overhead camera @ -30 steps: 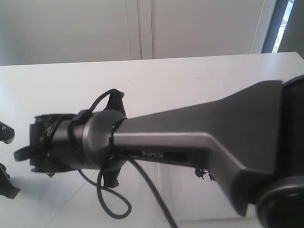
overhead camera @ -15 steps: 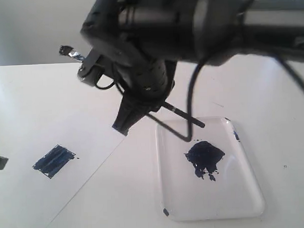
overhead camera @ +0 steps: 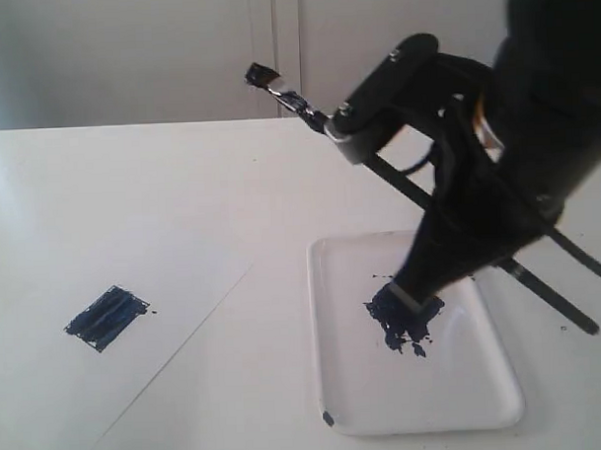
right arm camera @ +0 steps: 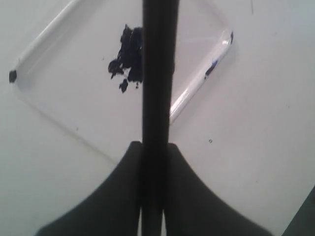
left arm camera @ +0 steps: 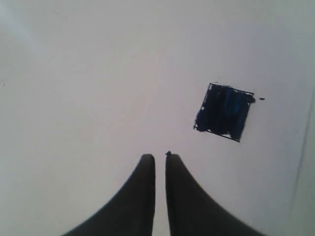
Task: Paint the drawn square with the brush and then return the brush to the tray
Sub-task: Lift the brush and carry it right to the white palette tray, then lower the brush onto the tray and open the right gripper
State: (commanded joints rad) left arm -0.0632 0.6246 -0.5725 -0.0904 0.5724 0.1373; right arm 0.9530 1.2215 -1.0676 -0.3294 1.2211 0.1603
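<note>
I need to use my right gripper to set the brush down in the tray (overhead camera: 440, 381) (right arm camera: 101, 109), with its bristles on the dark blue paint blot and its handle toward the near rim.
The drawn square (overhead camera: 107, 317) lies on the paper at the left, filled with dark blue streaks; the left wrist view shows the square (left arm camera: 225, 111) too. My right gripper (overhead camera: 407, 298) hangs over the tray (overhead camera: 316, 323), shut on the brush (overhead camera: 378, 168). Its fingertips are high above the tray, well clear of the dark blue paint blot (overhead camera: 403, 330). The brush slants, bristles up at the back left, handle end low at the right. In the right wrist view the gripper (right arm camera: 155, 143) clamps the black brush handle (right arm camera: 158, 59) above the tray (right arm camera: 64, 73). My left gripper (left arm camera: 160, 155) is shut and empty above the paper.
A large white paper sheet (overhead camera: 103, 212) covers the left of the white table, its edge running diagonally toward the tray. The tray has a small dark mark at its near left corner (overhead camera: 328, 418). My right arm fills the upper right of the exterior view.
My right arm has swung from over the paper rightward to above the tray, carrying the brush. The painted square is uncovered again.
</note>
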